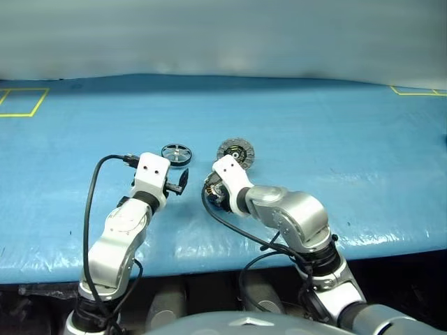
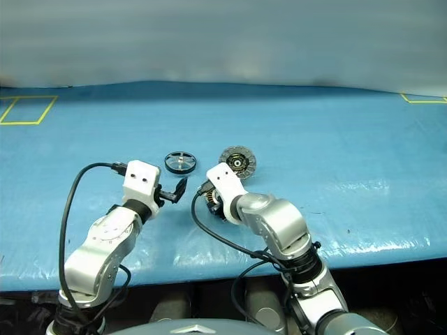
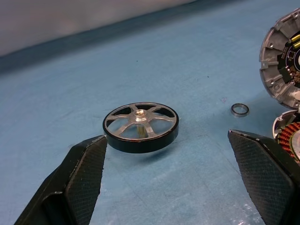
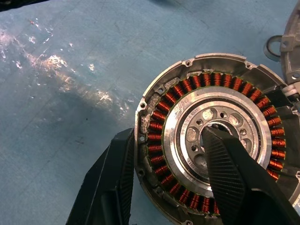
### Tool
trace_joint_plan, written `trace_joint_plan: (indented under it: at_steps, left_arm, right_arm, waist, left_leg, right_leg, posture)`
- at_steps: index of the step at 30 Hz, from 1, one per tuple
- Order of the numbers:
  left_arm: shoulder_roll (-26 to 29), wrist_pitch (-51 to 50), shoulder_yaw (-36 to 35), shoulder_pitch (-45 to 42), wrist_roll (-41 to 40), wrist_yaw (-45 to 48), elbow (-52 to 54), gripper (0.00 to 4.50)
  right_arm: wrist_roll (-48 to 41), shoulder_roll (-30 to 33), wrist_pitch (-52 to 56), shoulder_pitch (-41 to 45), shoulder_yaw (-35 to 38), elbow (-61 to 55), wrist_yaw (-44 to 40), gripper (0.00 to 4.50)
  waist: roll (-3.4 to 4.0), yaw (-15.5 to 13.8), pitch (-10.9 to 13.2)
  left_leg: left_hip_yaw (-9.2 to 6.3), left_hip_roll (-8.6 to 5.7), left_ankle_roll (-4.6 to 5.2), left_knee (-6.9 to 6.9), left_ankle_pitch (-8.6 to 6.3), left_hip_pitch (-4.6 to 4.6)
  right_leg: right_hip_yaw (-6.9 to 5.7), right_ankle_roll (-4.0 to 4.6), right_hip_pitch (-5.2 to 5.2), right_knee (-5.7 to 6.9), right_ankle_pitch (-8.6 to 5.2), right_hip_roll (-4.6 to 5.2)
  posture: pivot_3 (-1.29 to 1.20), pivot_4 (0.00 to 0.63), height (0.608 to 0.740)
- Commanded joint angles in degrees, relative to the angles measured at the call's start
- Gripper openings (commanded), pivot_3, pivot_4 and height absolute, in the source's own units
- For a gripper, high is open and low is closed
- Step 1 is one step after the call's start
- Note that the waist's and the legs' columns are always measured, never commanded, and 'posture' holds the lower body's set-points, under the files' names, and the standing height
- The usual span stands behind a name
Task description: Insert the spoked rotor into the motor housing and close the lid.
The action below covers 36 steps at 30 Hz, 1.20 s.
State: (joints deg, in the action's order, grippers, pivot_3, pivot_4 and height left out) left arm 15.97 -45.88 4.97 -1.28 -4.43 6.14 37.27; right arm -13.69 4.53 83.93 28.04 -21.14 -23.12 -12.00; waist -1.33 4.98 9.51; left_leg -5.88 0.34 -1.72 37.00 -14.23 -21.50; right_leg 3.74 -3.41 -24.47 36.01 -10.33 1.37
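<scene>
Next, my right gripper releases the motor housing on the blue cover (image 1: 191,211) beside my left gripper, nearer me than the rotor.
The spoked rotor (image 3: 140,127), a dark ring with silver spokes, lies flat on the blue cover just ahead of my left gripper (image 1: 180,183). That gripper is open and empty, and its fingers (image 3: 84,173) stand wide on either side of the rotor's near edge. The motor housing (image 4: 211,93) shows its copper windings. My right gripper (image 4: 166,136) is shut on its wall, one finger in the centre hole and one outside the rim. The lid (image 1: 235,151) stands tilted on its edge, segmented face toward me, just beyond the right wrist and right of the rotor.
A tiny plain metal ring (image 3: 240,109) lies on the blue table cover (image 1: 335,139) between the rotor and the lid. Yellow tape marks (image 1: 21,102) sit at the far corners. The table's front edge (image 1: 391,244) runs close under both arms.
</scene>
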Motion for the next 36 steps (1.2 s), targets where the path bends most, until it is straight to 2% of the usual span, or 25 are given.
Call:
trace_joint_plan:
  at_steps: [1,8,16,25,26,30,36]
  left_arm:
    - [0.19,0.55,-1.2,1.23,0.88,-0.4,4.86,4.5]
    - [-1.06,2.29,-1.82,2.83,1.82,-2.2,5.41,4.5]
    - [-1.79,2.51,-1.76,2.16,2.14,-2.12,4.2,4.5]
    - [-2.05,2.58,-1.01,0.52,2.04,-1.34,2.75,4.5]
    - [-2.04,2.59,-0.88,0.34,2.07,-1.22,2.55,4.5]
    - [-2.21,2.76,-0.5,-0.49,2.13,-0.82,1.79,4.5]
    - [-2.25,3.08,-0.48,-1.39,1.83,-0.1,0.93,4.5]
  right_arm:
    - [-2.21,-1.85,-0.68,0.23,-5.35,3.56,-2.22,1.88]
    - [-3.65,-2.46,-1.19,1.49,-9.2,4.48,-4.21,1.88]
    - [-6.37,-3.85,3.04,0.65,-9.01,1.2,-6.04,1.88]
    - [-6.3,-3.21,1.95,-0.95,-11.56,0.37,-5.8,1.88]
    - [-6.31,-3.11,1.82,-1.03,-11.6,0.26,-5.86,2.62]
    - [-6.86,-2.09,1.66,-0.24,-11.69,-2.19,-6.22,3.83]
    - [-8.56,-0.63,3.79,3.12,-7.39,-9.51,-6.7,3.83]
  waist:
    - [0.0,0.3,0.0]
    - [0.02,0.7,-0.02]
    - [0.03,0.7,-0.02]
    - [0.04,0.6,-0.02]
    - [0.05,0.56,-0.02]
    - [0.09,0.3,-0.01]
    - [0.1,-0.17,0.02]
  left_leg:
    - [0.01,0.04,0.0,0.0,0.0,0.02]
    - [0.04,0.23,0.0,-0.02,0.0,0.08]
    - [0.03,0.22,-0.12,-0.11,-0.09,0.04]
    - [0.03,0.22,-0.21,-0.18,-0.16,0.02]
    - [0.03,0.22,-0.21,-0.18,-0.16,0.02]
    - [0.02,0.2,-0.21,-0.16,-0.16,-0.03]
    - [0.01,0.15,-0.21,-0.11,-0.16,-0.12]
  right_leg:
    - [0.0,0.02,-0.02,0.0,0.0,-0.04]
    - [-0.02,0.12,-0.03,0.01,0.0,-0.2]
    - [-0.01,0.23,-0.08,0.01,-0.05,-0.2]
    - [-0.03,0.31,-0.11,-0.03,-0.11,-0.19]
    - [-0.03,0.31,-0.11,-0.03,-0.11,-0.19]
    - [-0.04,0.31,-0.13,-0.04,-0.11,-0.17]
    - [-0.05,0.29,-0.17,-0.06,-0.1,-0.12]
  posture:
    - [0.0,0.15,0.74]
    - [0.0,0.15,0.74]
    - [0.0,0.15,0.74]
    - [0.0,0.15,0.74]
    - [0.0,0.15,0.74]
    - [0.0,0.15,0.74]
    - [0.0,0.15,0.74]
